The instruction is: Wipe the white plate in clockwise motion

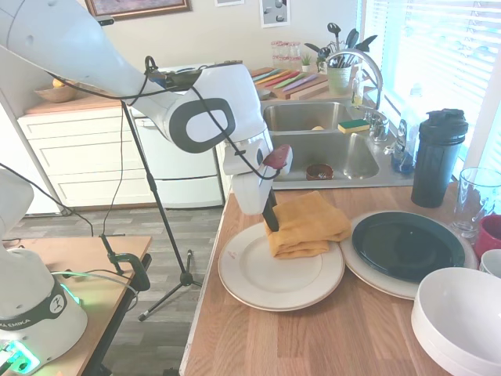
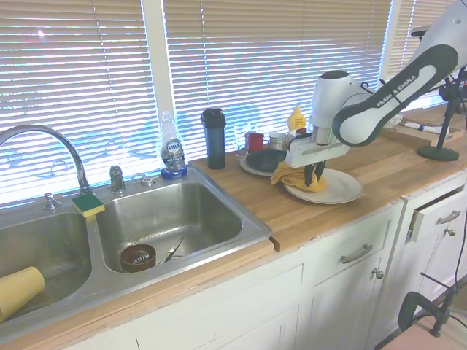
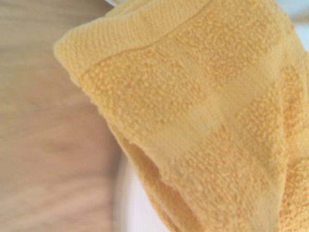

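Next, my gripper lets go of the yellow towel on the wooden counter [image 2: 247,174] between the sink and the dark green plate.
The white plate [image 1: 262,283] [image 2: 341,191] lies on the wooden counter near its front edge. A folded yellow towel [image 1: 313,223] [image 2: 286,175] hangs from my gripper over the plate's far rim and the counter behind it. My gripper [image 1: 271,222] [image 2: 315,177] points straight down at the towel's near-left edge, its dark fingers shut on the cloth just above the plate. The wrist view is filled with the yellow towel [image 3: 203,121], with blurred wood and a sliver of plate beside it.
A cream plate carrying a dark green plate [image 1: 407,247] touches the white plate's right side. White bowls [image 1: 462,313], a red cup [image 1: 489,235], a glass [image 1: 476,200] and a black bottle [image 1: 437,157] stand further right. The sink [image 1: 321,149] lies behind. The counter edge [image 1: 207,290] drops off at left.
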Tool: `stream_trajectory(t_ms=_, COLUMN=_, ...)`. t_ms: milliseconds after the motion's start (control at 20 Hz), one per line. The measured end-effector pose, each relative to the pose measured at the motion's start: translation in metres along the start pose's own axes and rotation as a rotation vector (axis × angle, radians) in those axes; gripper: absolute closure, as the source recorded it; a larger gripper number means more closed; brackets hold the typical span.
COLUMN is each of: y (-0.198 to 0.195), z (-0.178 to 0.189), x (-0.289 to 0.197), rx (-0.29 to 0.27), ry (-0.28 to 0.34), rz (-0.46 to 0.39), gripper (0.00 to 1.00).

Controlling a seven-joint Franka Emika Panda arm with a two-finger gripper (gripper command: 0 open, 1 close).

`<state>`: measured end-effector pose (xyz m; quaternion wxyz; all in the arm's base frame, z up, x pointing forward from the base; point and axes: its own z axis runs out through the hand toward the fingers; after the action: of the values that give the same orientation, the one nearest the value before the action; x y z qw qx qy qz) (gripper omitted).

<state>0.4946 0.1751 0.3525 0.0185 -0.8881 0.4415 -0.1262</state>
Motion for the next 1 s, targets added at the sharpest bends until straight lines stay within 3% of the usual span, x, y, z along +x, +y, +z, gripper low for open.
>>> stream_trajectory(t_ms=500, y=-0.086, z=-0.039, x=-0.007, rx=0.076, ry=0.026, rz=-0.04, gripper=1.0)
stream_trajectory(t_ms=1000, y=-0.145, z=0.017, x=-0.022, rx=0.071, ry=0.016, rz=-0.063, gripper=1.0)
